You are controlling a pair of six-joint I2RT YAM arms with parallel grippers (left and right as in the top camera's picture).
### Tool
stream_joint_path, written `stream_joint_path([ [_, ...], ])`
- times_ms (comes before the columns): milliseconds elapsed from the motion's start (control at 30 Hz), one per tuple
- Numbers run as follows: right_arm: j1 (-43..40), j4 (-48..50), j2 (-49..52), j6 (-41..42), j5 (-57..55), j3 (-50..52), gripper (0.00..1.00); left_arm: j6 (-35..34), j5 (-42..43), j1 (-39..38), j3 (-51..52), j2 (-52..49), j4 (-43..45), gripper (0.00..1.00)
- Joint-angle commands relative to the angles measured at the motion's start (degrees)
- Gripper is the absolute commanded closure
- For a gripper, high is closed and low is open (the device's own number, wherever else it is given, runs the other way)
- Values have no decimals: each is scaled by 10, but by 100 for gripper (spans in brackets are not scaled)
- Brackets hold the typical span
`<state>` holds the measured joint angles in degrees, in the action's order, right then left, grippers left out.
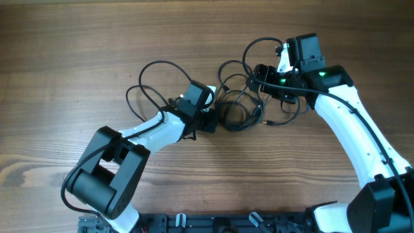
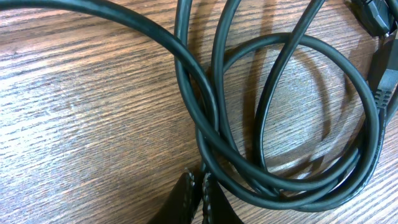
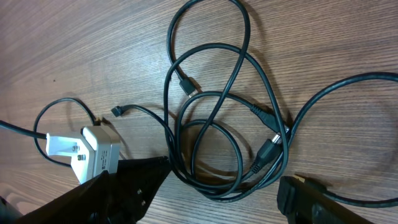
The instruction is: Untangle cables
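Next, my left gripper will lift the black cord and let go of it well above the table (image 1: 175, 149).
The cables (image 1: 236, 107) are several thin black cords lying in overlapping loops at the middle of the wooden table. In the right wrist view the tangle (image 3: 211, 124) shows small plug ends (image 3: 185, 86) and a thicker plug (image 3: 267, 149). My left gripper (image 1: 212, 123) is at the tangle's left edge. Its fingers (image 2: 200, 186) are shut, with the tips touching the looped cords (image 2: 292, 186); a cord is held between them. My right gripper (image 1: 262, 87) is over the tangle's right side. It is wide open (image 3: 224, 193), with no cord between the fingers.
In the right wrist view, my left gripper's white camera (image 3: 93, 152) with its own thin cord shows by my right gripper's left finger. A loose loop (image 1: 152, 87) spreads left of the left arm. Another loop (image 1: 259, 48) arches at the back near the right wrist.
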<state>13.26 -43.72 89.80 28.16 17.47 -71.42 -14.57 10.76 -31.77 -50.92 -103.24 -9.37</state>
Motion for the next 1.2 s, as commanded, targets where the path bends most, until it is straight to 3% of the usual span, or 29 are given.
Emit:
stream_joint_path([
  [0, 1, -3, 7, -14, -10, -5, 12, -9, -12, -3, 3, -19, -8, 96],
  [733, 1, -5, 7, -42, -9, -5, 12, -44, -10, 8, 2, -8, -12, 96],
  [1167, 30, 9, 7, -70, 36, -5, 12, -61, 196, 124, 2, 172, -133, 96],
])
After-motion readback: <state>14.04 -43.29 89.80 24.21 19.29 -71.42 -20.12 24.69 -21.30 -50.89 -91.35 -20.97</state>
